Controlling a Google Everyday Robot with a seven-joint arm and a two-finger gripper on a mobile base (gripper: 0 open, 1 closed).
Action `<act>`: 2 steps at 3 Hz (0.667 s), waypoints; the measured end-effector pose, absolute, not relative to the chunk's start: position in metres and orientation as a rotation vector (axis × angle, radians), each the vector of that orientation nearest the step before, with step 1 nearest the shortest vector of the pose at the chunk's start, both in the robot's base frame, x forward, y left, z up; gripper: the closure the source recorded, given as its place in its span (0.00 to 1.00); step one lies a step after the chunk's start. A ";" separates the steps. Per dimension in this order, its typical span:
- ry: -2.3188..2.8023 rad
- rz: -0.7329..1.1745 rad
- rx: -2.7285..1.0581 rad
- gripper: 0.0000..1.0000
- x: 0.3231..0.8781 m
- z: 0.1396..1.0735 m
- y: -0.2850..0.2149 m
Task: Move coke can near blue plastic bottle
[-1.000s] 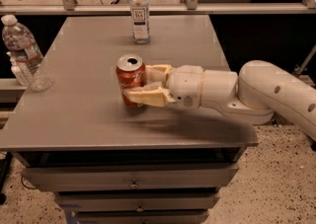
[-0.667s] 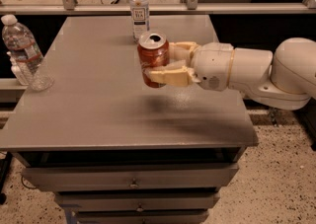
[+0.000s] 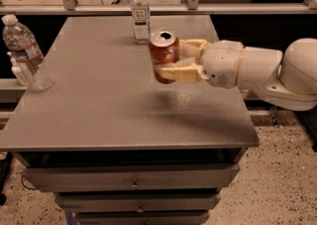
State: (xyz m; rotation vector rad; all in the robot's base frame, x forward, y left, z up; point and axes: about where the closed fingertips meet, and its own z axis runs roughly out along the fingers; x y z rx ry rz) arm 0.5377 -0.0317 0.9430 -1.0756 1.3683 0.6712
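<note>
I will release the coke can, now held well above the table, beside the blue plastic bottle (image 3: 165, 42), arm side.
The coke can (image 3: 164, 49), red-orange with a silver top, is held upright in my gripper (image 3: 174, 60), whose cream fingers are shut on its sides. The can hangs well above the grey table (image 3: 99, 100), just right of and in front of the blue plastic bottle (image 3: 140, 11). That bottle is slim and clear with a white cap and a white-and-blue label, and it stands upright near the table's back edge. My white arm reaches in from the right.
A wider crinkled clear bottle (image 3: 25, 53) with a reddish label stands at the table's left edge. The table has drawers (image 3: 133, 182) below its front. A metal rail (image 3: 198, 7) runs behind the table.
My gripper has lifted the coke can off the table and carried it back and to the right, closer to the blue plastic bottle.
</note>
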 end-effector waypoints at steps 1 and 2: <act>1.373 0.581 -1.035 1.00 0.570 0.943 -0.063; 1.398 0.534 -1.006 1.00 0.623 0.934 -0.091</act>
